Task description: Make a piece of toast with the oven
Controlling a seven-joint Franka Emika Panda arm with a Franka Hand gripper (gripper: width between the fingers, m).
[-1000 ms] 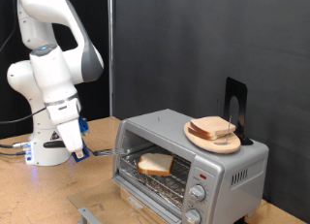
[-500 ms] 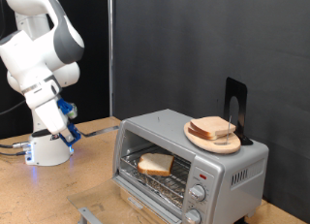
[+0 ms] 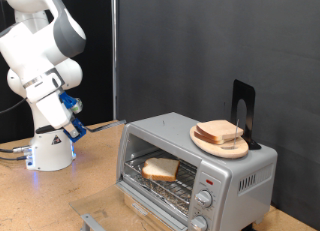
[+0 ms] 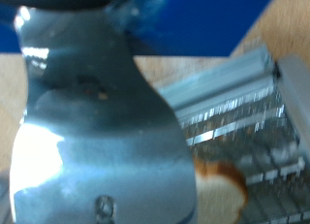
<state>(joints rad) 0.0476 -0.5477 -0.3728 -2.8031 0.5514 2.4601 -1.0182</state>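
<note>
I should set the spatula atop the silver oven point(image 3: 177, 116), beside the wooden plate.
The piece of toast point(image 3: 160, 169) lies flat on the wire rack inside the silver oven point(image 3: 240, 176), whose door hangs open at the front. My gripper point(image 3: 74, 125) is at the exterior view's left, well away from the oven, close to the arm's base and above the table. It holds a metal spatula between its fingers. In the wrist view a large blurred metal spatula point(image 4: 97, 137) fills most of the picture. Beyond it show the toast point(image 4: 221, 190) and the rack's bars point(image 4: 242, 117).
A round wooden plate with stacked bread slices point(image 3: 220, 136) sits on top of the oven, with a black stand point(image 3: 243, 111) behind it. The arm's white base point(image 3: 50, 151) and cables stand at the left on the wooden table point(image 3: 40, 201). A dark curtain hangs behind.
The arm has swung up and towards the exterior view's left, carrying the gripper further from the oven. The toast stays on the rack.
</note>
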